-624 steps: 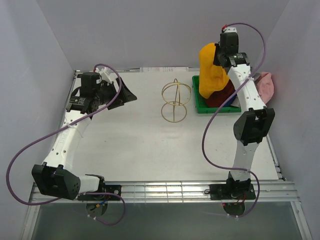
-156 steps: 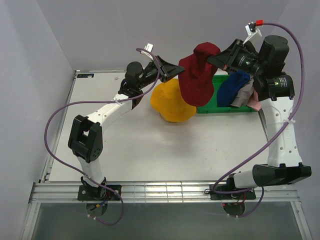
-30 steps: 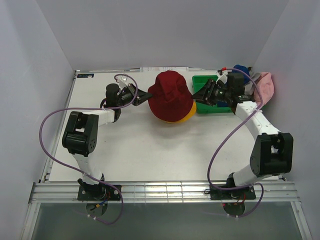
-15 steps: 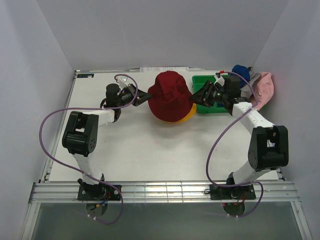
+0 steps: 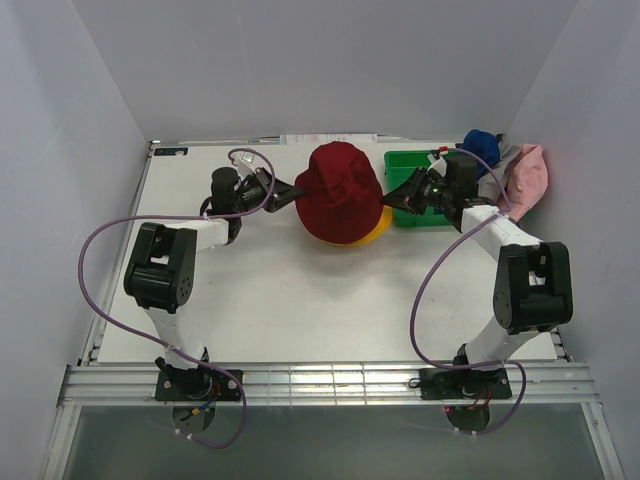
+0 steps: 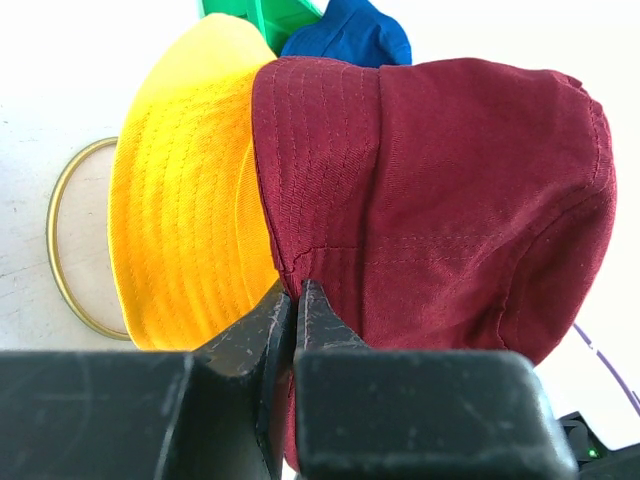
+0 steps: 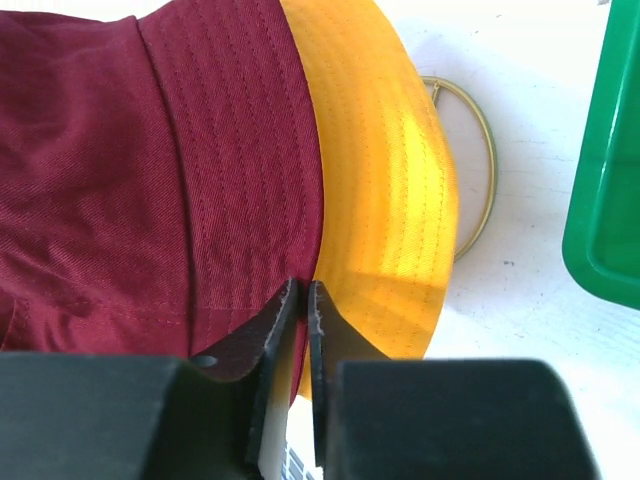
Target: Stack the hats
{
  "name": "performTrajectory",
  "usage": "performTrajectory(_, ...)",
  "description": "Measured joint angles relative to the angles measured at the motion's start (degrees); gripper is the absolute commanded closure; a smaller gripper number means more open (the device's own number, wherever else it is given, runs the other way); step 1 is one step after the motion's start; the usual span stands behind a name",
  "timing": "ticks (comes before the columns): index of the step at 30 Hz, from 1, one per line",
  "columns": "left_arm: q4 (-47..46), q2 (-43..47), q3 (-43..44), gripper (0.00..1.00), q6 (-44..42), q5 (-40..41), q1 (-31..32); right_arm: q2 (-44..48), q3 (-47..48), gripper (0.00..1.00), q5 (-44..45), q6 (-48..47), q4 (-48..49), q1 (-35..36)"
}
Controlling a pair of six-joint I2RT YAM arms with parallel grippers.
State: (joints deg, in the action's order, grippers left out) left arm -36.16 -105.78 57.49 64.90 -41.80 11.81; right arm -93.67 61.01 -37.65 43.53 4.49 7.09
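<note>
I need to use my left gripper to release the dark red hat snugly over the yellow hat on the gold wire stand (image 5: 343, 202).
The dark red hat (image 5: 340, 190) sits crown up over the yellow hat (image 5: 378, 226) at the middle back of the table. My left gripper (image 5: 296, 190) is shut on the red hat's left brim (image 6: 300, 270). My right gripper (image 5: 391, 200) is at the right brim, its jaws pressed nearly together on the red brim's edge (image 7: 300, 270), just above the yellow brim (image 7: 390, 200). A blue hat (image 5: 482, 142) and a pink hat (image 5: 527, 172) lie at the back right. In the left wrist view the blue hat (image 6: 350, 35) shows behind the red hat (image 6: 450, 200) and the yellow hat (image 6: 180, 230).
A green bin (image 5: 405, 160) stands right behind the right gripper, its wall (image 7: 600, 200) close in the right wrist view. The gold wire stand's base ring (image 6: 55, 240) shows under the yellow hat, also in the right wrist view (image 7: 482, 150). Walls enclose the table.
My right gripper has moved left from the bin to the red hat's right brim and its jaws are closed. The left arm and the red and yellow hats have moved too.
</note>
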Motion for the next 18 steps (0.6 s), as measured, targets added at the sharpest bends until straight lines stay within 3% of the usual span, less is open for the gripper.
performTrajectory(18,0.0,-1.8,-0.5,1.0,-0.6,0.0,-0.1,-2.7,-0.2,0.92,0.5,-0.5,0.9,0.0)
